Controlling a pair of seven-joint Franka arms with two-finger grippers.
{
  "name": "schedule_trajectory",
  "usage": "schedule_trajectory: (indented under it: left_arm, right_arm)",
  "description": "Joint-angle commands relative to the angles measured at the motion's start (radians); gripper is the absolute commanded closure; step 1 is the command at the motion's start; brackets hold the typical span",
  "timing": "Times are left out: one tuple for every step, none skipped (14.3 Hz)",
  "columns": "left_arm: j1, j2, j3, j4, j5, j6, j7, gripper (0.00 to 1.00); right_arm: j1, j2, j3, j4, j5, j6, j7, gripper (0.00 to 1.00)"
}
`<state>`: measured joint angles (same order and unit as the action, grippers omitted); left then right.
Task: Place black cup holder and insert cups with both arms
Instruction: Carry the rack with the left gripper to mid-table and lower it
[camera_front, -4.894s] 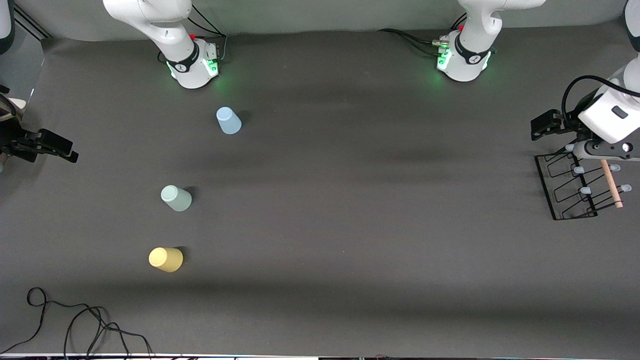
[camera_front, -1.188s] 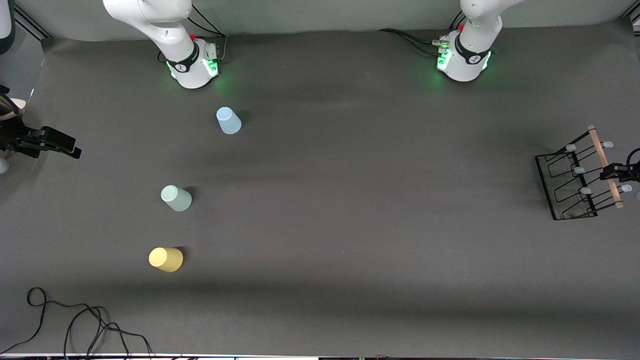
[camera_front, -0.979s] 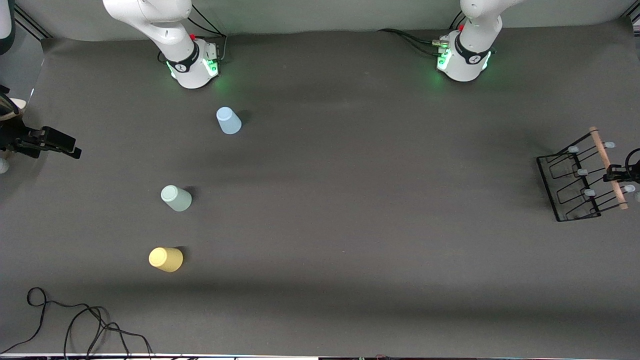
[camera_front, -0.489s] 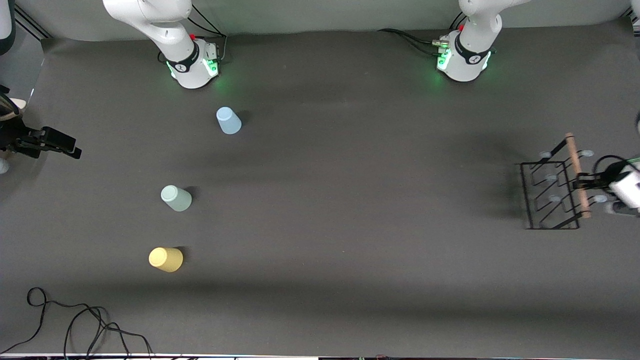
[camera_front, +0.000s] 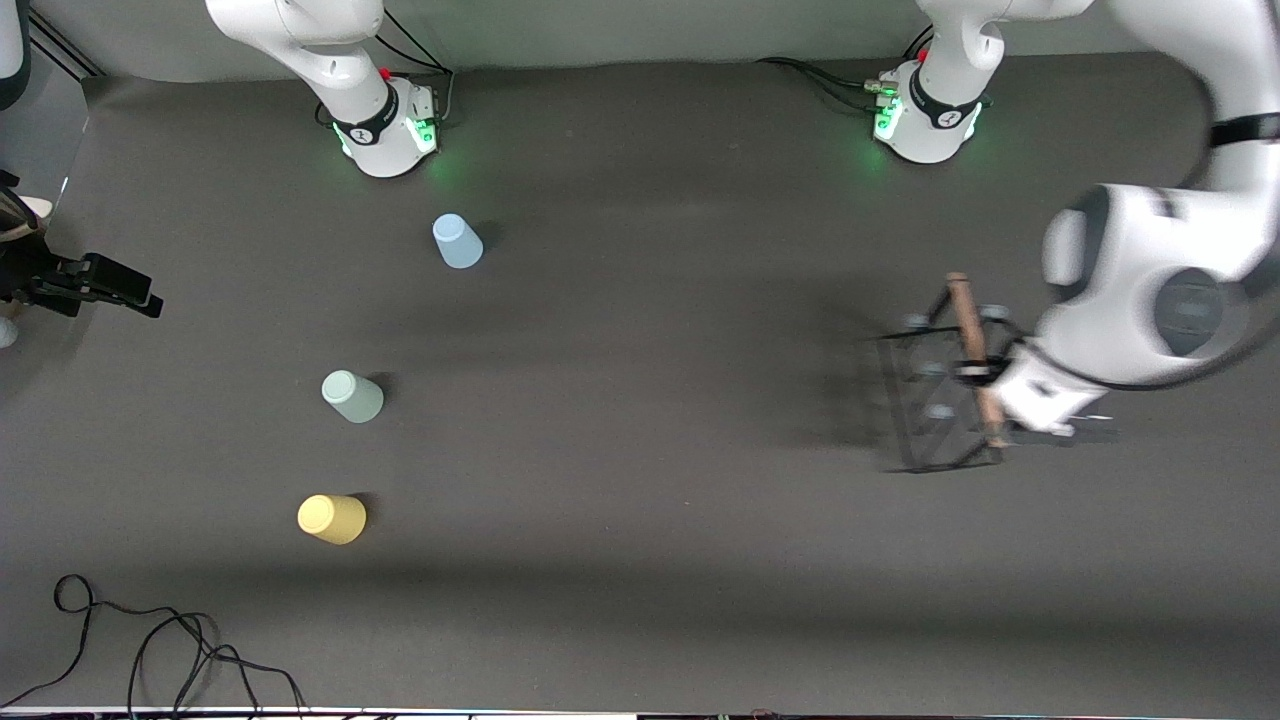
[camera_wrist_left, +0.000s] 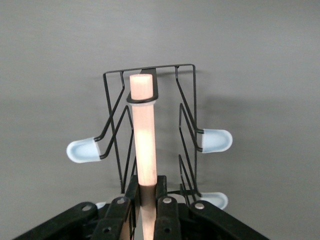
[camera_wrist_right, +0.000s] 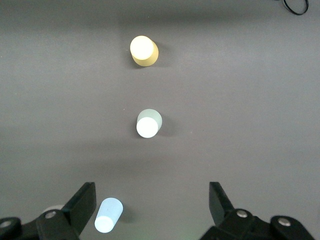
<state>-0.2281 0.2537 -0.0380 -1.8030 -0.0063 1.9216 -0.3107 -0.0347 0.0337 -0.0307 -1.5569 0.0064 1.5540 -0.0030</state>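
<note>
The black cup holder is to go across from the mint cup. My left gripper needs to let go of it on the open middle of the table (camera_front: 656, 360).
My left gripper (camera_front: 985, 388) is shut on the wooden rod (camera_wrist_left: 142, 135) of the black cup holder (camera_front: 930, 420) and holds the holder over the table toward the left arm's end. In the left wrist view the fingers (camera_wrist_left: 131, 192) clamp the rod, and the wire frame (camera_wrist_left: 187, 107) with blue-capped prongs hangs below. The pale blue cup (camera_front: 457, 242), mint cup (camera_front: 352, 397) and yellow cup (camera_front: 331, 519) stand base up in a row toward the right arm's end. My right gripper (camera_front: 120, 290) is open and empty, and it waits at that end; its wrist view shows all three cups (camera_wrist_right: 148, 123).
The two arm bases (camera_front: 385, 130) (camera_front: 925, 120) stand along the table's back edge. A loose black cable (camera_front: 150, 650) lies at the front corner on the right arm's end. Dark grey table surface (camera_front: 650, 400) lies between the cups and the holder.
My left arm has lifted the cup holder by its rod and carried it from the table's end toward the middle. The cups and my right arm have not moved.
</note>
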Motion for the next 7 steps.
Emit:
schedule_trajectory:
  left_arm:
    - [-0.188,0.056,0.024,0.103,-0.006,-0.01,-0.204,1.0]
    - [-0.244,0.079,0.026,0.147,-0.011,-0.013,-0.246,1.0]
    - [-0.285,0.114,0.024,0.187,-0.035,-0.016,-0.272,1.0]
    - [-0.316,0.134,0.021,0.217,-0.078,-0.015,-0.281,1.0]
    - [-0.339,0.157,0.015,0.24,-0.107,-0.01,-0.286,1.0]
    - [-0.367,0.18,0.012,0.264,-0.118,-0.009,-0.291,1.0]
    - [-0.394,0.206,0.01,0.295,-0.123,-0.009,-0.304,1.0]
  right_arm:
    - [0.002,-0.001,0.0,0.009,0.006,-0.003,0.02,0.0]
    - [0.002,-0.001,0.0,0.009,0.006,-0.005,0.02,0.0]
    - [0.002,-0.001,0.0,0.009,0.006,-0.003,0.02,0.0]
    - [0.002,-0.001,0.0,0.009,0.006,-0.003,0.018,0.0]
    - [0.002,-0.001,0.002,0.009,0.004,-0.005,0.018,0.0]
    - [0.004,0.0,0.002,0.009,0.004,-0.003,0.018,0.0]
    - [0.002,-0.001,0.002,0.008,0.004,-0.003,0.017,0.0]
